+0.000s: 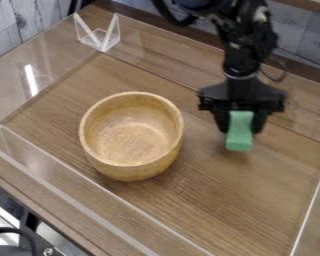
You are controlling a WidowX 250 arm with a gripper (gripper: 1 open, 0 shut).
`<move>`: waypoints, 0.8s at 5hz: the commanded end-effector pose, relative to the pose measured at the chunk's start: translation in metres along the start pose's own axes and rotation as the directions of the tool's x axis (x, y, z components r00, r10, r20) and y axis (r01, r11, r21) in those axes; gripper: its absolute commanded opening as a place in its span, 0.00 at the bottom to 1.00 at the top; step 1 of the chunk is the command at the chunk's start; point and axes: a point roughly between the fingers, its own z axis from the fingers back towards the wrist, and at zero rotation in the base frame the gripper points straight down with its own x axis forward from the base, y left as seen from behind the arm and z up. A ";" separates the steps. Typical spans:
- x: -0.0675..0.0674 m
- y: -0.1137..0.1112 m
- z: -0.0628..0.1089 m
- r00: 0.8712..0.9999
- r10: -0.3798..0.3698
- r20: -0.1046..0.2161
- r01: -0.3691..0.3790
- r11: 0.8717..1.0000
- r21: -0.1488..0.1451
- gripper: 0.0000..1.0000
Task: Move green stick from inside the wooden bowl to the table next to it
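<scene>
Next, I release the green stick, now upright beside the wooden bowl, on the bare tabletop [246, 137] between the wooden bowl and the clear side.
The green stick [240, 132] hangs upright to the right of the wooden bowl [131, 133], its lower end close to the table [190, 205]; whether it touches the wood I cannot tell. My gripper [240, 113] points down and is shut on the stick's upper end, its black fingers [214, 103] on either side. The bowl sits left of centre and its light-tan hollow holds nothing. A hand's width of tabletop lies between bowl and stick.
Low clear acrylic walls [29, 75] enclose the tabletop on all sides. A small clear angled bracket [99, 35] stands at the far left corner. The black arm [250, 40] reaches in from the top right with cables behind it.
</scene>
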 end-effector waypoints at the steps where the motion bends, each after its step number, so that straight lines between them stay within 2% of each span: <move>1: 0.023 -0.004 0.011 0.996 0.053 0.065 -0.051 0.998 -0.032 0.00; 4: 0.030 -0.019 0.001 0.996 0.068 0.063 -0.066 0.997 -0.038 0.00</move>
